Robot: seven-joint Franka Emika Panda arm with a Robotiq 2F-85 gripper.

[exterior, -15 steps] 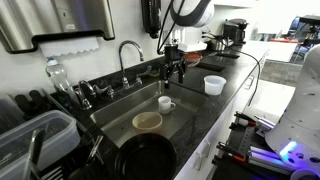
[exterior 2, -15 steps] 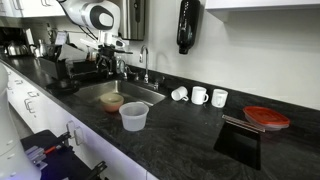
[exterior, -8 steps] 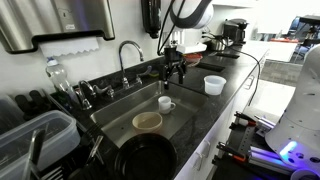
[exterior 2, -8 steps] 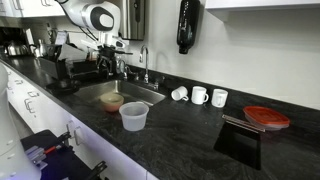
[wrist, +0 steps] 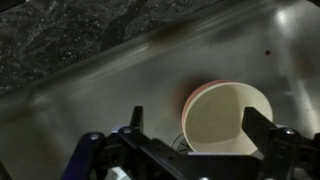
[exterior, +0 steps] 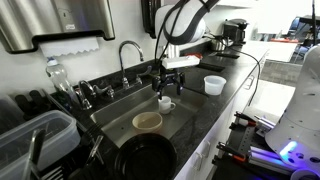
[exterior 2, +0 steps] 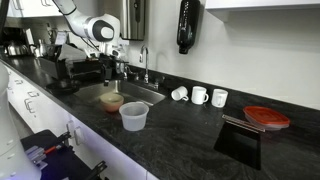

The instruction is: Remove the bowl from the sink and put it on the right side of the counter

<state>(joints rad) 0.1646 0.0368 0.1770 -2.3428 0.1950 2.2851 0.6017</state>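
Next, my gripper should go down to the tan bowl's rim (exterior: 160,118) (wrist: 187,109) and close there, on the side facing the black counter with the small white bowl.
The tan bowl (exterior: 147,121) sits upright on the floor of the steel sink (exterior: 120,112), near its front; it also shows in an exterior view (exterior 2: 111,101). My gripper (exterior: 167,86) hangs open over the sink, above a white mug (exterior: 166,103) and the bowl. It also shows above the sink (exterior 2: 108,73). In the wrist view my gripper (wrist: 198,128) is wide open and empty. Between its fingers lies the round cream bowl (wrist: 228,115) on the sink floor (wrist: 120,90). By its pink outside and wide rim this is the bowl.
The curved faucet (exterior: 128,52) stands behind the sink. A black pan (exterior: 145,160) lies at the sink's near end. On the black counter (exterior 2: 190,125) stand a clear tub (exterior 2: 133,116), three mugs (exterior 2: 199,95), a red dish (exterior 2: 265,117) and a black tray (exterior 2: 240,142).
My gripper has come down over the sink toward the bowl. The bowl and mug have not moved.
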